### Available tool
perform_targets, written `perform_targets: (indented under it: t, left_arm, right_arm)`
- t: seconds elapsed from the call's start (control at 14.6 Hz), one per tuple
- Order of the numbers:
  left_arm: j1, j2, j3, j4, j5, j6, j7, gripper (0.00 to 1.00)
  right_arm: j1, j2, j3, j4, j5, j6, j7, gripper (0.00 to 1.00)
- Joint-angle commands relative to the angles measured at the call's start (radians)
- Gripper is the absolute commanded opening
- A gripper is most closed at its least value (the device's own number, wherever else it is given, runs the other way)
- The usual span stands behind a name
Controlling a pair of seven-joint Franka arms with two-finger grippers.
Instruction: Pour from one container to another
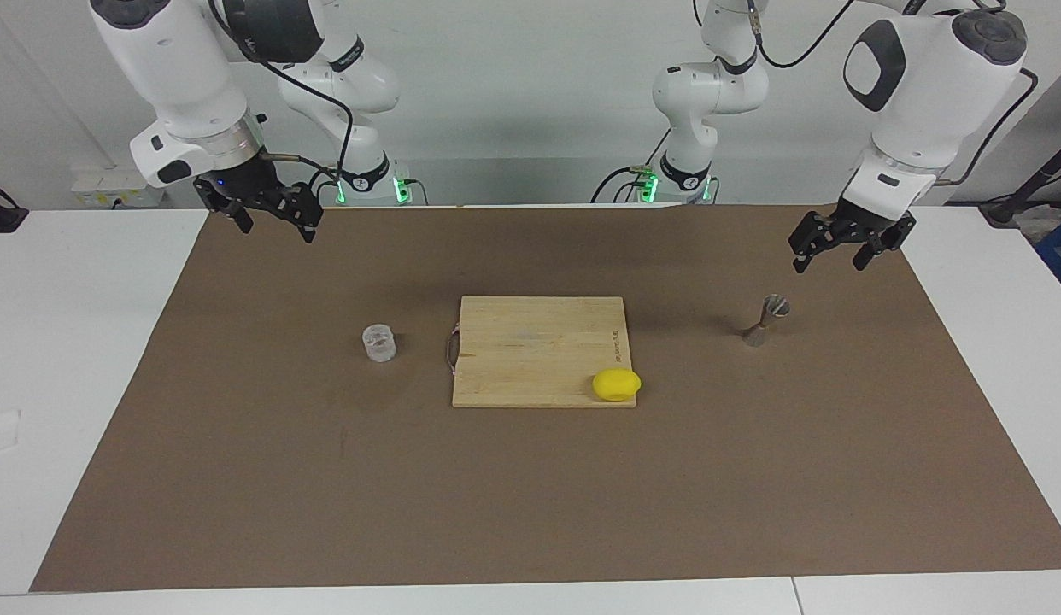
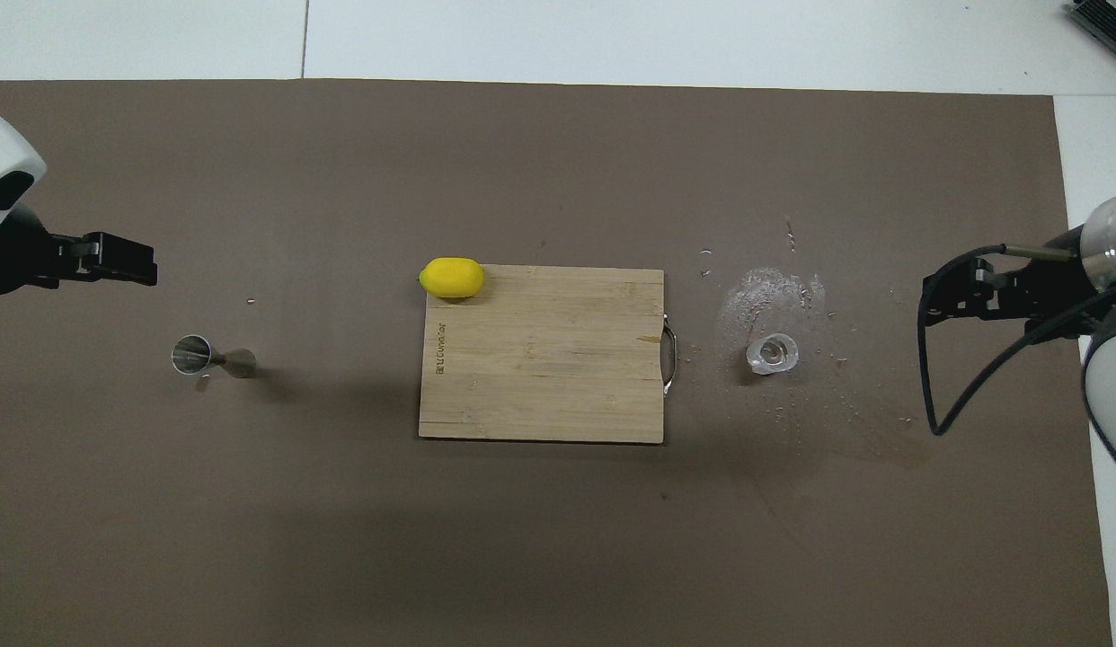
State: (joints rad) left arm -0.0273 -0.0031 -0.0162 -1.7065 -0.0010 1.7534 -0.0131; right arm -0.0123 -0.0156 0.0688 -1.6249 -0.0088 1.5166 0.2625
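The robot's left gripper needs to next move to the grey metal measuring cup and close around its upper half (image 2: 202,357), close to the cup's open rim.
The short clear glass cup (image 1: 379,342) (image 2: 773,353) stands upright on the brown mat, toward the right arm's end, beside the board's handle. The grey metal hourglass-shaped measuring cup (image 1: 766,320) (image 2: 208,357) stands on the mat toward the left arm's end. My left gripper (image 1: 828,261) (image 2: 150,272) hangs open and empty over the mat, close to the measuring cup but apart from it. My right gripper (image 1: 276,231) (image 2: 926,301) hangs open and empty over the mat at its own end, well away from the glass.
A wooden cutting board (image 1: 530,350) (image 2: 540,377) with a metal handle lies in the middle of the mat. A yellow lemon (image 1: 617,384) (image 2: 451,277) rests on its corner farthest from the robots, toward the left arm's end. Wet splash marks (image 2: 774,292) surround the glass.
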Motion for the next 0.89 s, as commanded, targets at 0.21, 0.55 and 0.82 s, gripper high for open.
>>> perform_targets:
  t: [0.21, 0.55, 0.82]
  left_arm:
    - [-0.002, -0.02, 0.007, -0.021, -0.01, 0.009, -0.005, 1.0]
    - [-0.025, -0.02, 0.007, -0.022, -0.008, 0.006, -0.005, 1.0]
    - [-0.01, -0.02, 0.005, -0.025, -0.022, 0.052, 0.008, 1.0]
  right_arm:
    - [-0.012, -0.02, 0.006, -0.024, -0.004, 0.022, -0.022, 1.0]
    - [-0.012, -0.02, 0.006, -0.024, -0.005, 0.024, -0.022, 1.0]
    - [-0.012, -0.02, 0.006, -0.024, -0.005, 0.024, -0.022, 1.0]
